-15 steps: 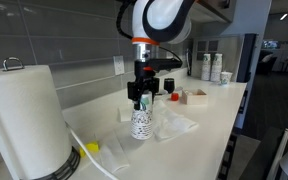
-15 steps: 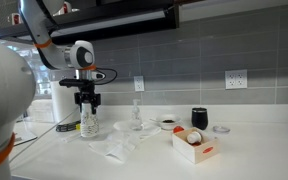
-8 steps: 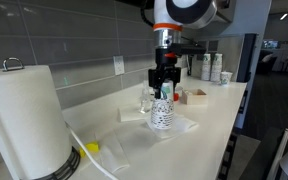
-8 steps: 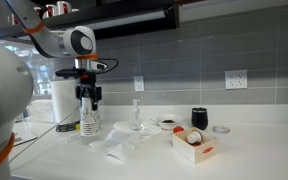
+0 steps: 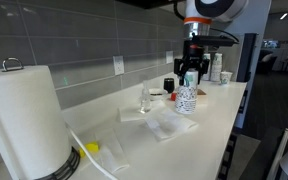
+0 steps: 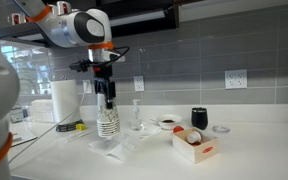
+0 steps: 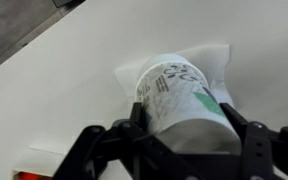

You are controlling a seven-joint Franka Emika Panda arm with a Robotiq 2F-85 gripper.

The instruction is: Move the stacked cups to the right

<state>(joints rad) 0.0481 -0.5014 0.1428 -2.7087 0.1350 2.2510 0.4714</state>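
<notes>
I will set the stacked cups down with my gripper on the bare counter [image 5: 200, 112] between the napkin and the open edge of the counter.
My gripper [image 5: 190, 84] is shut on the stacked cups [image 5: 187, 98], a short white stack with a teal-green pattern, and holds them above the counter. One exterior view shows the gripper [image 6: 105, 100] gripping the cups [image 6: 108, 122] near the top, above a crumpled white napkin [image 6: 112, 150]. In the wrist view the stacked cups [image 7: 181, 97] sit between the two black fingers of my gripper [image 7: 187, 122], with the napkin [image 7: 209, 58] on the counter beneath.
A large paper towel roll [image 5: 24, 120] stands at one end. A clear small pump bottle [image 6: 136, 116], a black cup [image 6: 199, 118], a small dish [image 6: 168, 124] and a red-and-white box [image 6: 192, 145] stand on the counter. Tall white cup stacks [image 5: 216, 68] stand far back.
My gripper has carried the stacked cups along the counter away from the paper towel roll, toward the pump bottle and the box, and holds them higher than before.
</notes>
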